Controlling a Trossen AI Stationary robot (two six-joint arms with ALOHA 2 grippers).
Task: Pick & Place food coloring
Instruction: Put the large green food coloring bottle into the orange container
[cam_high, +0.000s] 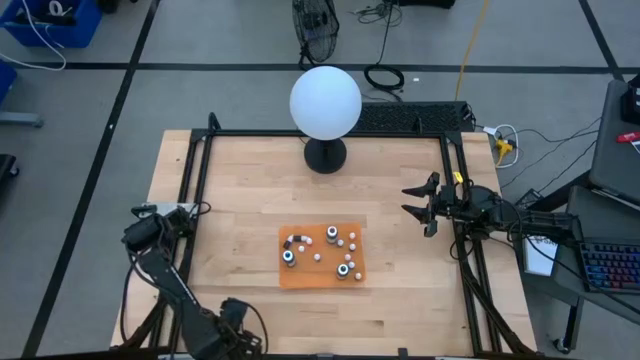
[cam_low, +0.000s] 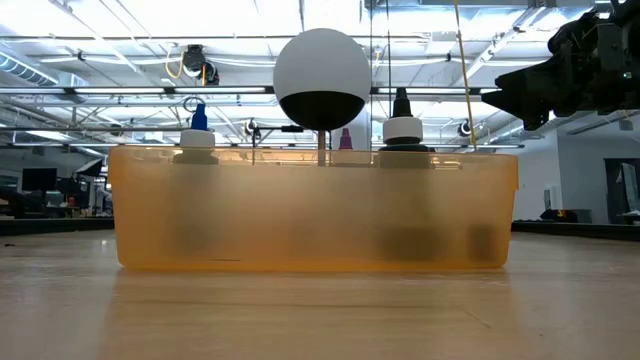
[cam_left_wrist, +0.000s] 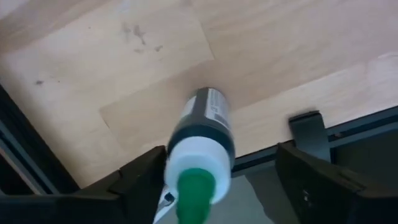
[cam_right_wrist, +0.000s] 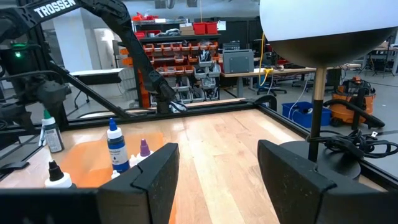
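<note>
The robot's left gripper sees the green-tipped bottle's white cap off-center, near one finger, so it should open, center over the bottle and close around its dark body (cam_left_wrist: 206, 117).
A dark food coloring bottle (cam_left_wrist: 202, 134) with a white cap and green tip stands on the wood near the table's front left rail; the right wrist view shows the same bottle (cam_right_wrist: 51, 135). My left gripper (cam_left_wrist: 221, 165) points down over it, open, one finger on each side. Other food coloring bottles (cam_high: 331, 236) stand in the orange tray (cam_high: 300, 277) at mid-table, among them a blue-tipped one (cam_low: 198, 135) and a black-tipped one (cam_low: 402, 125). My right gripper (cam_high: 415, 198) waits open and level at the table's right edge. My left gripper comes at the bottle from above, pointing down. One finger (cam_left_wrist: 146, 177) stands right beside the white cap (cam_left_wrist: 193, 162); I cannot tell whether it touches. The other finger (cam_left_wrist: 305, 177) stands clear of the bottle.
A big white globe (cam_high: 325, 102) on a black base stands at the table's far middle. Black frame rails (cam_high: 195, 190) run along the table's left, right and far sides. Bare wood lies between the tray and the near edge.
</note>
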